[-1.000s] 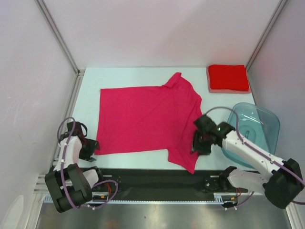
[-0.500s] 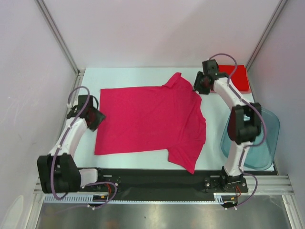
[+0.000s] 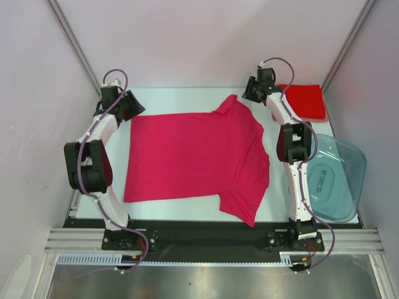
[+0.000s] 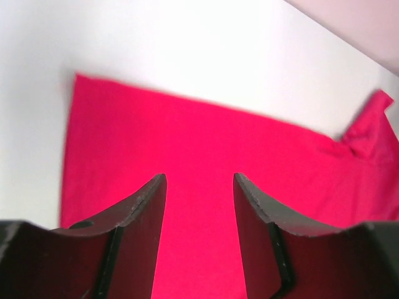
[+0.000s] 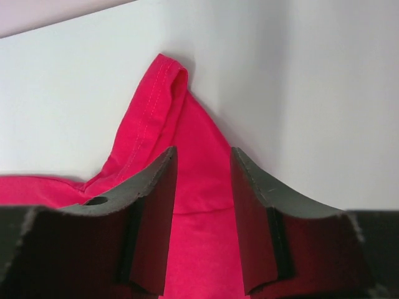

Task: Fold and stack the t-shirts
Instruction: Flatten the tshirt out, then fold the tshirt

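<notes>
Next, my left gripper grabs the pink t-shirt by its far hem corner (image 3: pixel 133 118) (image 4: pixel 81 81), at the end away from the sleeves.
A magenta-pink t-shirt (image 3: pixel 193 156) lies spread flat on the white table. A brighter red t-shirt (image 3: pixel 305 101) lies folded at the back right. My left gripper (image 3: pixel 133 107) is open and empty, above the pink shirt's far left corner. In the left wrist view the left gripper (image 4: pixel 199 182) has pink cloth (image 4: pixel 187 143) showing between its fingers, not gripped. My right gripper (image 3: pixel 249 93) is open and empty, above the shirt's far sleeve. The right wrist view shows the right gripper (image 5: pixel 202 154) straddling that sleeve (image 5: pixel 171 93).
A translucent blue-grey plastic tub (image 3: pixel 333 177) stands at the right edge, beside the right arm. Metal frame posts run along the table's left and right sides. A black strip lies along the near edge.
Both arms have swung from the shirt's near edge out to its far edge: the left to the far left corner, the right to the far sleeve. The shirt has not moved.
</notes>
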{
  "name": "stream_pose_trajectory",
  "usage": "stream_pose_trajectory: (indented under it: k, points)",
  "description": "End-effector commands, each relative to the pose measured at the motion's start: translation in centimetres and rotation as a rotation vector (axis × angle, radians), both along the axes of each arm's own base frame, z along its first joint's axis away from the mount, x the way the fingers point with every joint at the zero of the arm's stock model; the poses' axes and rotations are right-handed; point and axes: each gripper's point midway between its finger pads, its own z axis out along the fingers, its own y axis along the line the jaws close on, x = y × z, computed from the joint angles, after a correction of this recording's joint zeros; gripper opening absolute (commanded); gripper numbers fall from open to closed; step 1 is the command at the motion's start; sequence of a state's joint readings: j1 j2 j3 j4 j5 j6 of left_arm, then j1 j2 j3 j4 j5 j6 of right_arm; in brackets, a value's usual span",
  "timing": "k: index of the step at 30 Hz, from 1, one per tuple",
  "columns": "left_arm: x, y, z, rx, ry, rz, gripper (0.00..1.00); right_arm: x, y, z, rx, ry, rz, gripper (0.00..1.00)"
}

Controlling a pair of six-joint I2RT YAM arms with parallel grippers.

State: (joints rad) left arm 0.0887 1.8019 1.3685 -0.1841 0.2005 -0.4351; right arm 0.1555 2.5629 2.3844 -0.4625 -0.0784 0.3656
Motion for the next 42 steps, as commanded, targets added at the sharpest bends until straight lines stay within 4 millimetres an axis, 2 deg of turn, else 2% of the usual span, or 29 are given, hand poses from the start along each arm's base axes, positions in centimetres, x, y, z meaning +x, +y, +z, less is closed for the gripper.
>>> stream_pose_trajectory:
  k: [1, 2, 3, 4, 5, 6, 7, 11, 16, 20, 21, 26, 31, 35, 37, 38, 39, 42]
  points:
    - [3.1, 2.0, 0.8, 0.006, -0.068, -0.077, 0.52, 2.1, 0.1, 1.5, 0.028, -0.122, 0.04, 0.43]
    - [3.4, 2.7, -0.9, 0.023, -0.03, -0.078, 0.52, 2.2, 0.3, 1.0, 0.034, -0.12, 0.054, 0.43]
    - [4.2, 3.2, 0.0, 0.039, -0.047, -0.079, 0.53, 2.3, 0.5, 0.8, 0.03, -0.122, 0.062, 0.42]
    - [4.3, 3.6, -0.4, 0.057, -0.03, -0.094, 0.53, 2.3, 0.5, -0.3, 0.029, -0.11, 0.066, 0.42]
    - [4.6, 3.8, -2.1, 0.06, 0.007, -0.099, 0.54, 2.4, 0.5, -0.7, 0.027, -0.105, 0.064, 0.42]
    - [5.4, 4.2, -1.2, 0.077, -0.003, -0.097, 0.54, 2.4, 0.5, -1.2, 0.025, -0.101, 0.064, 0.42]
    - [5.2, 4.7, -2.4, 0.101, 0.046, -0.089, 0.54, 2.5, 0.4, -1.9, 0.026, -0.095, 0.065, 0.41]
    - [5.8, 5.6, -4.4, 0.133, 0.114, -0.095, 0.56, 2.4, 0.7, -3.2, 0.046, -0.073, 0.078, 0.41]
    - [6.1, 6.3, -6.3, 0.143, 0.163, -0.062, 0.56, 2.7, 1.9, -3.1, 0.118, -0.088, 0.052, 0.43]
    - [6.0, 7.2, -7.5, 0.146, 0.196, -0.016, 0.55, 3.6, 2.1, -2.6, 0.2, -0.108, 0.022, 0.46]
    - [6.1, 7.2, -7.5, 0.14, 0.195, -0.015, 0.56, 3.6, 2.2, -3.3, 0.2, -0.096, 0.027, 0.46]
    - [6.2, 7.6, -9.0, 0.122, 0.229, -0.033, 0.58, 3.4, 1.8, -3.8, 0.186, -0.08, 0.047, 0.47]
    - [6.5, 8.1, -9.4, 0.123, 0.232, -0.027, 0.59, 2.2, 1.8, -5.3, 0.16, -0.03, 0.104, 0.46]
    - [7.4, 8.3, -9.5, 0.122, 0.214, -0.036, 0.58, 1.7, 1.9, -5.7, 0.145, -0.016, 0.133, 0.44]
    - [7.5, 8.5, -10.4, 0.117, 0.236, -0.037, 0.58, 1.5, 2.0, -5.8, 0.14, -0.013, 0.15, 0.43]
    - [8.0, 8.6, -10.0, 0.118, 0.224, -0.035, 0.58, 1.4, 1.9, -5.9, 0.14, -0.009, 0.153, 0.42]
    - [8.0, 8.5, -10.7, 0.111, 0.235, -0.038, 0.58, 1.4, 1.9, -5.9, 0.146, -0.009, 0.161, 0.4]
    - [8.5, 8.5, -10.5, 0.09, 0.22, -0.042, 0.57, 1.3, 2.1, -6.0, 0.159, -0.01, 0.175, 0.37]
